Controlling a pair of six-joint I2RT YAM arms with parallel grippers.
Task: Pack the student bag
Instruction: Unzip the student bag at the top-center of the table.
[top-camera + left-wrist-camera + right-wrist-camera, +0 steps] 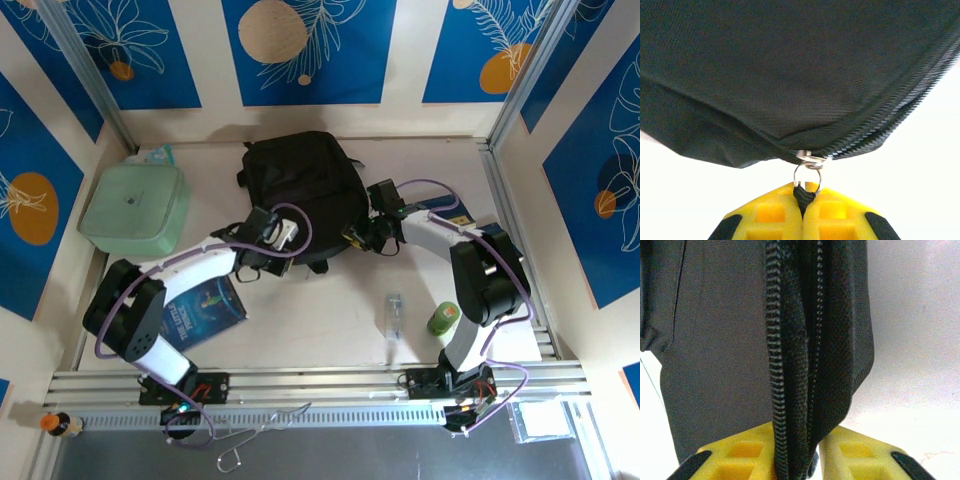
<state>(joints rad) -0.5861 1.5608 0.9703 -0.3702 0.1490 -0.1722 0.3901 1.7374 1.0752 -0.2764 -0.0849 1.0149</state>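
I will regrip the bag's fold deeper [802, 385] with my right gripper, which has the bag's zip edge loose in its fingers, to brace the bag while my left gripper pulls the zip.
The student bag [300, 185], a black fabric backpack, lies at the back middle of the table. My left gripper [288, 245] is at its near left edge. In the left wrist view, my left gripper [803, 200] is shut on the black cord of the zip pull [807, 175], whose metal ring hangs from the closed zip [875, 135]. My right gripper [366, 236] is at the bag's near right edge. In the right wrist view, my right gripper [797, 445] stands slightly open. A thick fold of the bag's zip edge [790, 365] lies between its yellow fingers [740, 450], with a sliver of gap at the right one.
A pale green lidded container [135, 208] sits at the back left. A blue book [205, 308] lies by the left arm. A clear small bottle [394, 315] and a green can [443, 318] rest near the right arm's base.
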